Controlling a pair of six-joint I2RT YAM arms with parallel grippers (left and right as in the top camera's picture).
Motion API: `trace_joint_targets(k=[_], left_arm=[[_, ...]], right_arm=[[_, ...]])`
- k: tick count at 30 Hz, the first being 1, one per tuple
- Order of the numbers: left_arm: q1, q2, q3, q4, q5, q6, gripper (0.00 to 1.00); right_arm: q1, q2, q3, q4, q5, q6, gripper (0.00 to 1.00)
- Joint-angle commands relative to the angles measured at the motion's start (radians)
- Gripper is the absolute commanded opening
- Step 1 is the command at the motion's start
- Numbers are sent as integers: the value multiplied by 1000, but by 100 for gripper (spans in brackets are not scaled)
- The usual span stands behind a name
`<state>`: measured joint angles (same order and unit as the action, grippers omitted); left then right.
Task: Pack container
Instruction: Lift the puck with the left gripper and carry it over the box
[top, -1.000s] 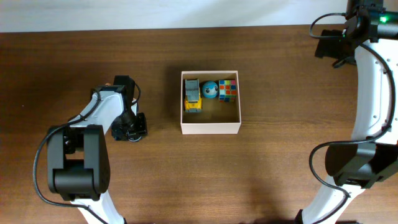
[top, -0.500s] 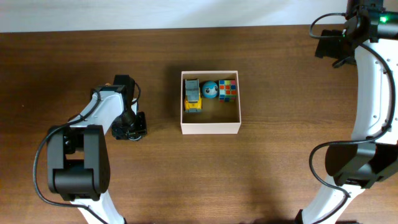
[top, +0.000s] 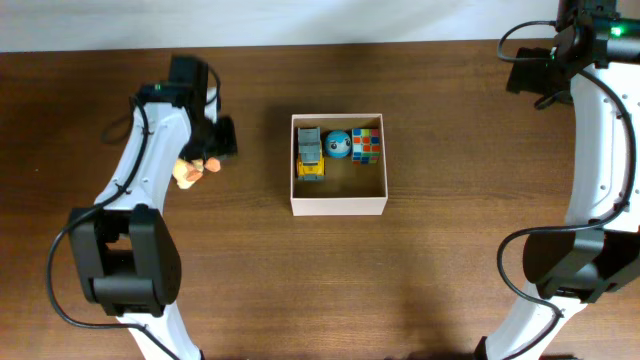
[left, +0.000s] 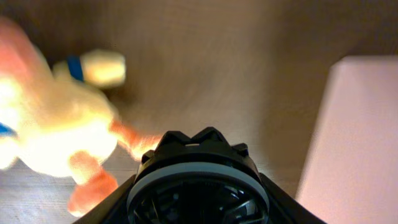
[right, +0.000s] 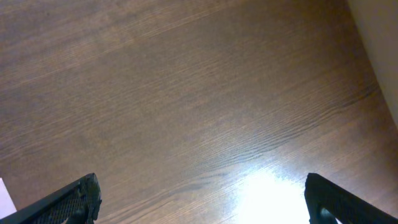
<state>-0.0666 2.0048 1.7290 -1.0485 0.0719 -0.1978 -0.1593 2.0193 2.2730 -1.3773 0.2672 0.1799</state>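
Note:
Next, I release the black toy from my left gripper on the bare bottom of the white box, close in front of the colour cube (top: 368, 177).
The container (top: 338, 206) is a square white box with a tan inside, at the table's middle. In it lie a yellow toy truck (top: 310, 156), a blue ball (top: 338, 145) and a colour cube (top: 367, 144). My left gripper (top: 212, 148) is left of the box, above the table, shut on a round black puck; an orange and cream plush toy (top: 188, 171) lies on the table below it. In the left wrist view the plush toy (left: 50, 124) is blurred at the left and the container's white wall (left: 354, 143) is at the right; my fingertips are hidden. My right gripper (right: 202, 202) is open and empty at the far right.
The right arm (top: 600, 120) runs along the table's right side. The table's back edge meets a pale wall (top: 300, 20). Bare brown wood lies between the plush toy and the box.
My left gripper has risen from the table and moved toward the back, with the plush toy now showing beneath it. The right arm has not moved.

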Motion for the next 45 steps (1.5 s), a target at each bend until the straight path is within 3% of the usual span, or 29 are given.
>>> trace_joint_targets(k=[1, 9, 20, 34, 45], left_arm=[[-34, -2, 128, -20, 18, 13, 46], [-205, -2, 348, -29, -12, 103, 46], [-462, 40, 362, -22, -115, 136, 46], [-541, 267, 361, -75, -88, 137, 46], [-553, 291, 361, -94, -39, 144, 45]], right_arm=[[2, -1, 1, 0, -2, 0, 98], [2, -1, 1, 0, -2, 0, 99], [2, -1, 1, 0, -2, 0, 99], [2, -1, 1, 0, -2, 0, 99], [2, -1, 1, 0, -2, 0, 99]])
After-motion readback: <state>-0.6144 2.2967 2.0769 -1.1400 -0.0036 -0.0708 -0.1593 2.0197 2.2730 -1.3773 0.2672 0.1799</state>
